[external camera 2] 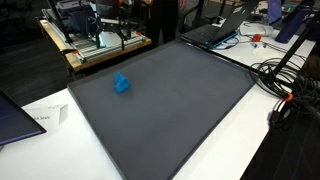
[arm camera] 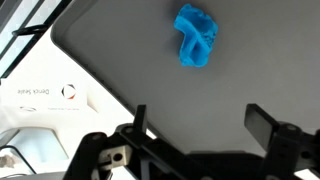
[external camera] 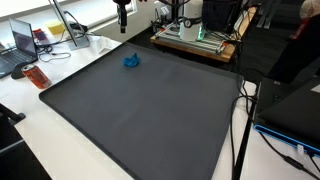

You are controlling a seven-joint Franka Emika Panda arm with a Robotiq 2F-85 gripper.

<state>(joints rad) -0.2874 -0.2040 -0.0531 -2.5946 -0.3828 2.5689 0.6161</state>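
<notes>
The crumpled blue cloth lies near the mat's far edge. Next, I should move my gripper to the middle of the crumpled blue cloth (arm camera: pixel 196 37) and close it there.
A small crumpled blue cloth (external camera: pixel 131 61) lies on a large dark grey mat (external camera: pixel 150 110) near the mat's far edge. It also shows in the other exterior view (external camera 2: pixel 121 84) and in the wrist view (arm camera: pixel 195 37). My gripper (arm camera: pixel 200 125) is open and empty, its two black fingers spread wide. It hangs high above the mat, well apart from the cloth. In an exterior view the gripper (external camera: pixel 122 14) shows as a dark shape above the mat's far edge.
The mat (external camera 2: pixel 170 110) covers a white table. A laptop (external camera: pixel 22 42) and an orange object (external camera: pixel 37 76) sit off one mat edge. A machine on a wooden board (external camera: pixel 195 32) stands behind. Cables (external camera 2: pixel 285 90) and a paper (external camera 2: pixel 45 118) lie off the mat.
</notes>
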